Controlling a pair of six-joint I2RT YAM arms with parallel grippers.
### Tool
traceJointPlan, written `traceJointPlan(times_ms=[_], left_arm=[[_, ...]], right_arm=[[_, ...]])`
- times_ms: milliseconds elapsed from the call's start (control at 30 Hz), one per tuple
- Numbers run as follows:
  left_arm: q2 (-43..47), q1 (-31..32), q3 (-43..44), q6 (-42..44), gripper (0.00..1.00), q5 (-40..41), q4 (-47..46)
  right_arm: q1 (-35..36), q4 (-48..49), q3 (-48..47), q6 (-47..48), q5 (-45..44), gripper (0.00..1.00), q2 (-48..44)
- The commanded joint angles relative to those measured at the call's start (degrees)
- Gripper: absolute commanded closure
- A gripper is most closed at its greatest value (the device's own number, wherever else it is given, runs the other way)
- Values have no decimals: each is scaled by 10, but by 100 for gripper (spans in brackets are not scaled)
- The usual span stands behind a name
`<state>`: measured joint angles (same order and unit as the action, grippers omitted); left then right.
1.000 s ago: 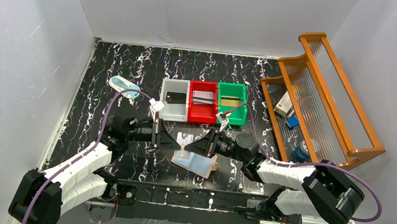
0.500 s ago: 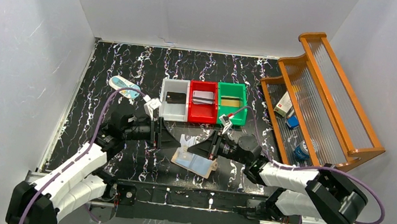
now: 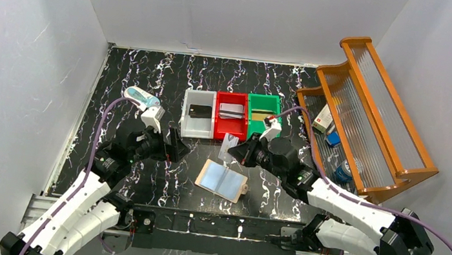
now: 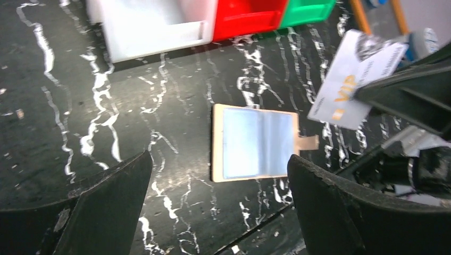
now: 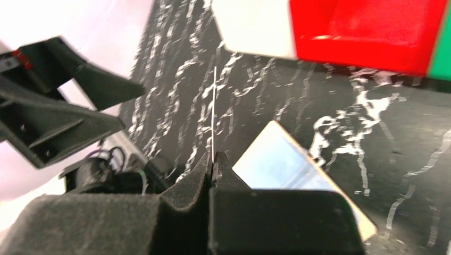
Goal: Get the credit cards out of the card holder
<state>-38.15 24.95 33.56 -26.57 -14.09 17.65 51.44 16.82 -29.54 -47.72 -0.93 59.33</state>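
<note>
Next, my right gripper releases the silvery-grey credit card against the other cards in the red bin (image 3: 231,110). The credit card is now above the table behind the holder.
The card holder (image 3: 222,180) lies open and flat on the black marbled table, its pale blue pockets up; it also shows in the left wrist view (image 4: 258,142) and the right wrist view (image 5: 282,164). My right gripper (image 3: 238,152) is shut on a silvery-grey credit card (image 3: 229,146) marked VIP (image 4: 356,79), held above the table behind the holder. That card is edge-on (image 5: 214,106) above my right gripper (image 5: 213,156). My left gripper (image 3: 173,147) stands wide open left of the holder, with nothing between the fingers of the left gripper (image 4: 219,158). Other credit cards lie in the bins.
A white bin (image 3: 197,122), a red bin (image 3: 230,125) and a green bin (image 3: 263,118) stand in a row behind the holder, one or more cards in each. A wooden rack (image 3: 369,106) with small boxes fills the right side. A white-blue object (image 3: 139,97) lies at the back left.
My left gripper has opened, let go of the card and drawn back to the left. My right gripper has carried the card back toward the bins. The holder has stayed flat.
</note>
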Motion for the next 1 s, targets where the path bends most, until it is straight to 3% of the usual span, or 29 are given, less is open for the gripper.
traceJointPlan(times_ms=[0, 233, 400, 633, 833, 867, 900, 933, 967], left_arm=[[-3, -2, 12, 5, 2, 86, 41], [5, -2, 18, 2, 2, 173, 62], [23, -3, 18, -2, 2, 204, 79], [25, -2, 17, 0, 2, 196, 81], [22, -3, 19, 3, 2, 192, 83], [23, -2, 19, 3, 2, 192, 83], [23, -2, 19, 3, 2, 192, 83], [24, -3, 19, 3, 2, 193, 83], [25, -3, 19, 3, 2, 193, 83]], right_arm=[[-1, -133, -89, 40, -125, 100, 22], [0, -207, -261, 40, -212, 100, 151], [-1, -203, -351, 40, -269, 100, 262], [1, -168, -416, 40, -319, 100, 362], [0, -158, -410, 40, -284, 100, 356], [-1, -152, -399, 480, -277, 100, 349], [-2, -143, -388, 536, -271, 90, 340], [-2, -140, -380, 529, -267, 100, 331], [-2, -138, -371, 520, -263, 100, 321]])
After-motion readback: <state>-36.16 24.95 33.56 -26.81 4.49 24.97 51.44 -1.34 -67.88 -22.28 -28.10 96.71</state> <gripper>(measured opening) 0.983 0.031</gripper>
